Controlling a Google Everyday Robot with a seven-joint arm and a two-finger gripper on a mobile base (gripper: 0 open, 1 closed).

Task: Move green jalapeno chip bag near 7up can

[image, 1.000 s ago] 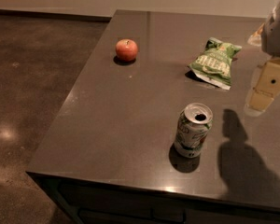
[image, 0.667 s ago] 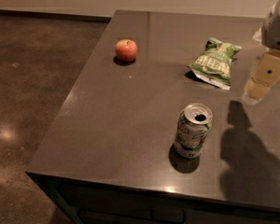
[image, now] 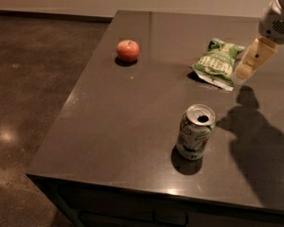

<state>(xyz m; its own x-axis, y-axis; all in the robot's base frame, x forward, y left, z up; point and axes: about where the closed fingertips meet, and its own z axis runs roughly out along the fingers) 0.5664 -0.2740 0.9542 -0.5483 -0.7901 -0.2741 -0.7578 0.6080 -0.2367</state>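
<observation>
The robot's gripper needs to close on the middle of the long side (image: 232, 66) of the green jalapeno chip bag, on the side that faces away from the red apple.
The green jalapeno chip bag (image: 217, 63) lies flat on the dark table, right of centre toward the back. The 7up can (image: 194, 131) stands upright nearer the front edge, a clear gap in front of the bag. My gripper (image: 242, 72) comes in from the upper right and hangs well above the table at the bag's right edge; only one pale finger shows, and it holds nothing that I can see.
A red apple (image: 128, 50) sits at the back left of the table (image: 113, 126). The table's left and front edges drop to a dark polished floor (image: 33, 103). My arm's shadow falls on the table right of the can.
My gripper has moved left and slightly up, from right of the bag to its right edge. The bag, can and apple have not moved.
</observation>
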